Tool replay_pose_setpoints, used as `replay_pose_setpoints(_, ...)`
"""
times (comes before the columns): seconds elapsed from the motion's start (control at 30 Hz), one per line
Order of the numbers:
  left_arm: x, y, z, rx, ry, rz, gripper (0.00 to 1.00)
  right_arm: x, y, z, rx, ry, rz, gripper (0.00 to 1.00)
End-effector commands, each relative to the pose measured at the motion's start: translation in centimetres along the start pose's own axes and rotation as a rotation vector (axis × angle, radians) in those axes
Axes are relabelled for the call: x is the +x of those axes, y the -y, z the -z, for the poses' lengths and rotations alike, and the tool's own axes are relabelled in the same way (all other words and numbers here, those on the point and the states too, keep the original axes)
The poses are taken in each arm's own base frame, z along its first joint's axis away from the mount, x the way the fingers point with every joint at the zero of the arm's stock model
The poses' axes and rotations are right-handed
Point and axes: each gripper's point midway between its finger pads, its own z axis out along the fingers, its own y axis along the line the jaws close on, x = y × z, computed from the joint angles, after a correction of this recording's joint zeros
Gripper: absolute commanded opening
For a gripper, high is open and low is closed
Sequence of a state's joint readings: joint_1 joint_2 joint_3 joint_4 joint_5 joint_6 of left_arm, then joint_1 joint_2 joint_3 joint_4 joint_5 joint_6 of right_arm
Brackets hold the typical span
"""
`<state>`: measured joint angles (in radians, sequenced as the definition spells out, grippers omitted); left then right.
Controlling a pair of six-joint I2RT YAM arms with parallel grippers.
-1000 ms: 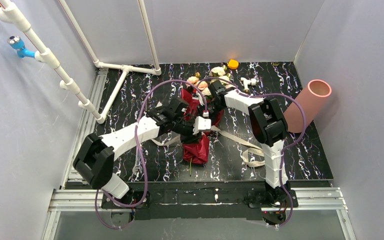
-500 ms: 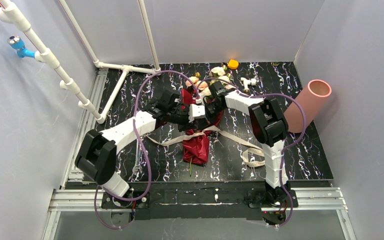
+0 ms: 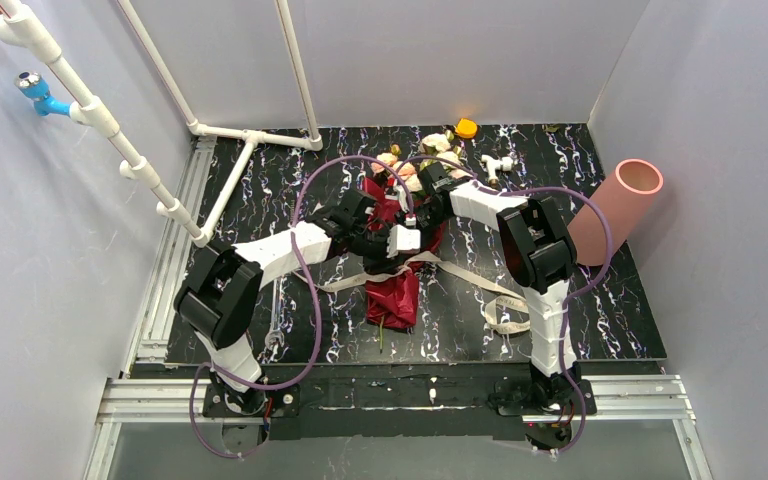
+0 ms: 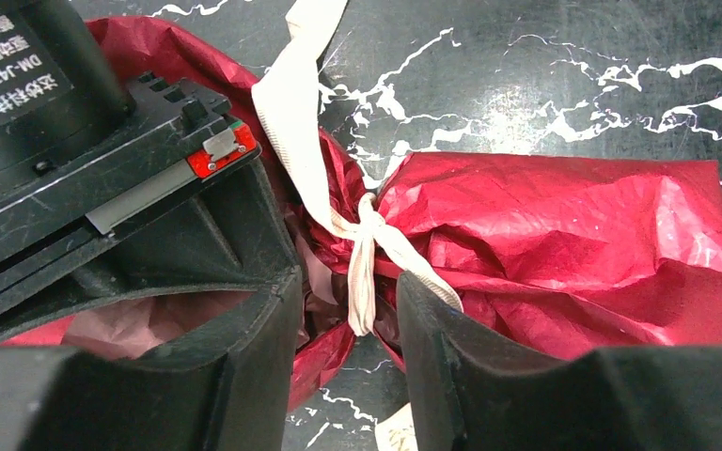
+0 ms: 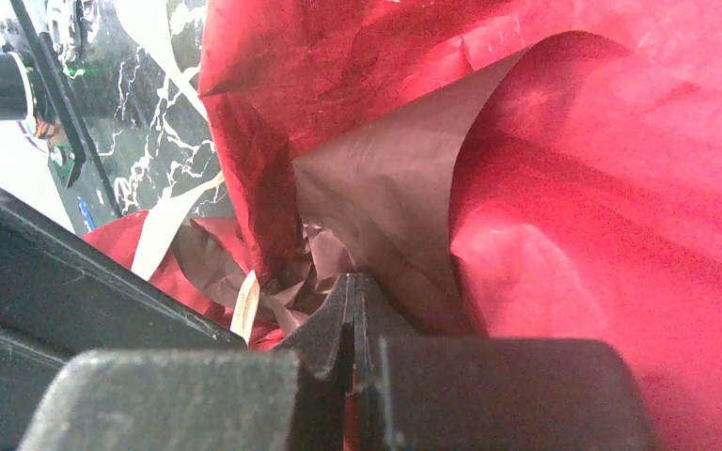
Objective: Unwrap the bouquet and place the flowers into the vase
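The knot of the beige ribbon ties the red paper while the ribbon's loop hangs loose. Next, my left gripper pinches the ribbon (image 4: 362, 258) close under the knot and pulls.
The bouquet (image 3: 393, 285) lies mid-table in crinkled dark red paper, its cream and pink flowers (image 3: 415, 165) at the far end. A beige ribbon (image 4: 365, 246) is still knotted round its waist. My left gripper (image 4: 348, 324) is open just over that knot, and a ribbon loop hangs between its fingertips (image 4: 437, 324) without being pinched. In the top view the left gripper (image 3: 392, 252) sits over the bundle's middle. My right gripper (image 5: 351, 310) is shut against the red paper (image 5: 611, 235), with a red sliver showing between its pads. The salmon-pink vase (image 3: 615, 210) stands at the right wall.
Loose ribbon tails (image 3: 490, 300) trail over the black marbled table toward the right arm's base. White pipes (image 3: 250, 135) run along the left and back. An orange object (image 3: 466, 127) and a small white fitting (image 3: 498, 163) lie near the back wall.
My left arm's elbow has swung right and forward. Its gripper went up-left, came back over the ribbon knot and opened wider. The right arm has not moved.
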<state>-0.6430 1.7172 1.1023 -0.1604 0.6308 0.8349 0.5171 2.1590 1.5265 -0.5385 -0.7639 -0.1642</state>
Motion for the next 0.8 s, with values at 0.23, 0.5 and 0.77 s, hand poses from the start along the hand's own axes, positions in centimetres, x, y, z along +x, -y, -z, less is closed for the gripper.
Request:
replay_pose_setpoints(0.23, 0.4, 0.0, -0.5, -0.002, -0.026, 0.002, 0.18, 2.4, 2.0, -0.9, 0.067, -0.074, 0.015, 0.01)
replay_pose_setpoints(0.5, -1.2, -1.9, 1.4, -0.118, 0.018, 0.139, 0.00, 2.8, 2.4, -0.9, 0.078, -0.090, 0.028, 0.01)
replay_pose_setpoints(0.77, -0.3, -4.2, 3.9, -0.281, 0.090, 0.383, 0.00, 3.9, 2.9, -0.8, 0.098, -0.112, 0.042, 0.01)
